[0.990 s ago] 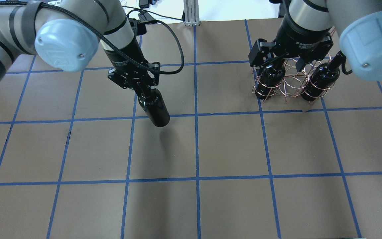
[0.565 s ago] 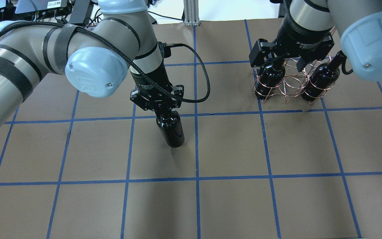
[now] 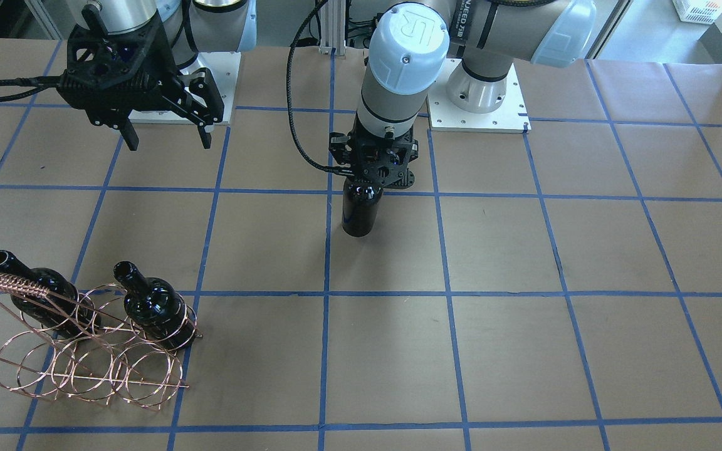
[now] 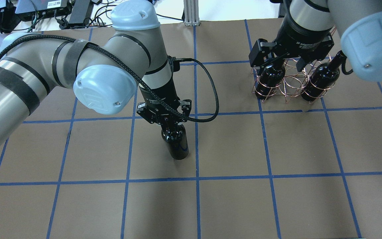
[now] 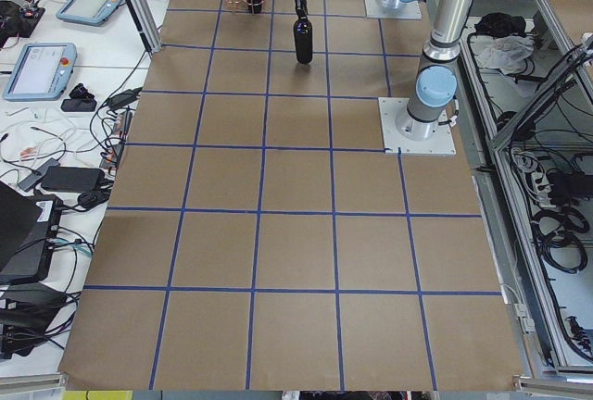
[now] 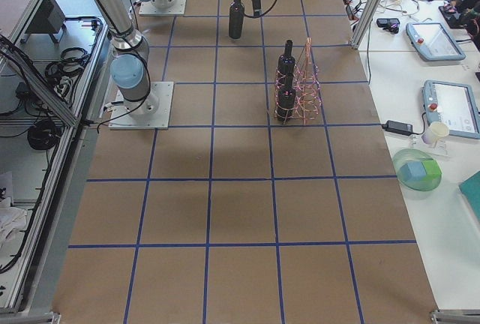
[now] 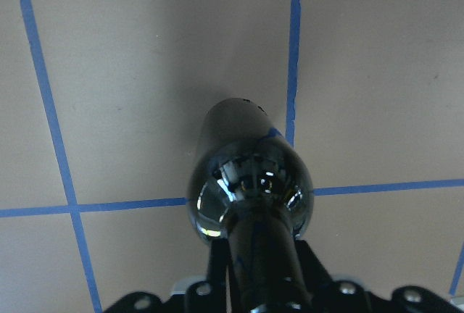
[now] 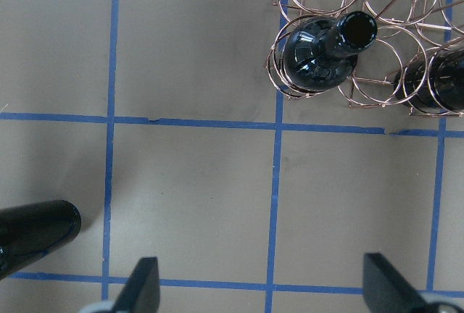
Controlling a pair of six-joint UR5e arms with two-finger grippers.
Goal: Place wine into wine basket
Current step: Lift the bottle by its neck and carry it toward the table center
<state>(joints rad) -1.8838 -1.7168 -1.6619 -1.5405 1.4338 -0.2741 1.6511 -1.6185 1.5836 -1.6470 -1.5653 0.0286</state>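
Observation:
I will use my left gripper to set the wine bottle down, standing upright, on the table [image 3: 345, 215] [image 7: 264, 153] next to the nearest blue tape crossing.
My left gripper [image 4: 166, 121] is shut on the neck of a dark glass wine bottle [image 4: 176, 146] and holds it upright near the table's middle, off the paper as far as I can tell. The bottle also shows in the front view [image 3: 360, 213] and the left wrist view [image 7: 250, 175]. The copper wire wine basket [image 3: 13, 286] stands at the far right of the overhead view [image 4: 292, 79]. It holds two bottles [image 3: 154, 307] [image 3: 41, 294] in its outer hoops, and the middle hoops hold nothing. My right gripper [image 4: 280, 66] is open and empty, high above the basket.
Brown paper with a blue tape grid covers the table. The arms' white base plates [image 3: 477, 106] are at the robot's side. A black cable [image 4: 211, 96] loops off the left wrist. A side table with tablets [image 6: 431, 39] runs along the table's side across from the robot.
My left arm has carried the bottle toward the table's middle, nearer the camera and to the right in the overhead view. The right arm and the basket have not moved.

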